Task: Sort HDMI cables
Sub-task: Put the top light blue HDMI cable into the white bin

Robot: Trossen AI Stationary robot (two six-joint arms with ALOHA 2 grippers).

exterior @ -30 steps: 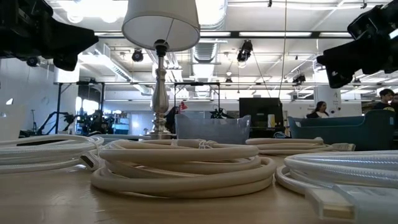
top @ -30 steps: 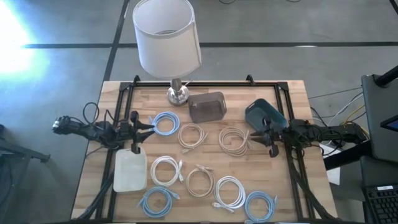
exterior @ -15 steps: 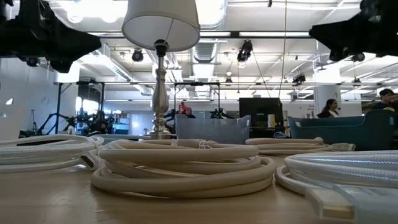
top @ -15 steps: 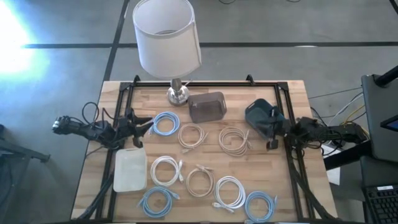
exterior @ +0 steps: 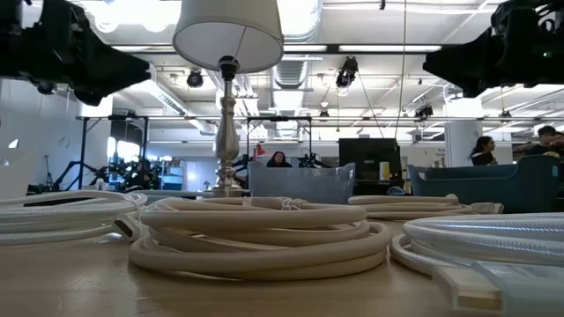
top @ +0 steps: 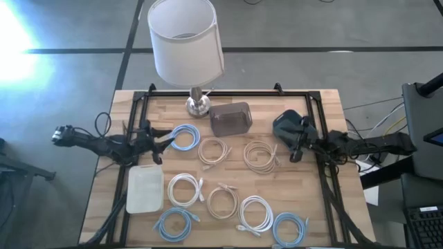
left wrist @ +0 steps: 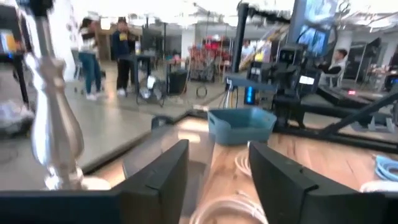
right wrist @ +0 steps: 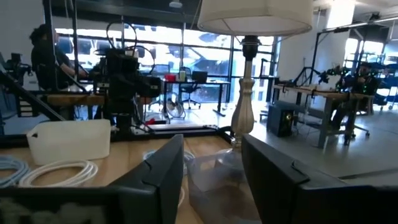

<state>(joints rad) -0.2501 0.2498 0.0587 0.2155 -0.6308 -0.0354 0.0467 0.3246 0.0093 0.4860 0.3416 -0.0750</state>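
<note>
Next, I close my left gripper on the side of the light blue coil (top: 197,140) that faces the beige coil; this light blue coil is the one by the base of the lamp.
Several coiled cables lie flat on the wooden table: a light blue one (top: 185,136) at the far left, beige ones (top: 213,150) (top: 260,155) beside it, and white (top: 184,188) and blue (top: 176,223) coils nearer the front edge. My left gripper (top: 160,140) hovers level at the table's left, just left of the light blue coil, open and empty (left wrist: 214,180). My right gripper (top: 294,145) hovers level at the right, by the teal bin (top: 291,128), open and empty (right wrist: 214,171).
A white bin (top: 145,189) sits at the near left and a clear grey bin (top: 230,119) at the far middle. A lamp with a white shade (top: 185,41) stands on its base (top: 197,105) at the far edge. A black frame (top: 228,92) borders the table.
Both grippers have tipped up a little to pointing level. The left one has stayed beside the light blue coil. The right one has risen a little and drawn toward the teal bin. The cables have not moved.
</note>
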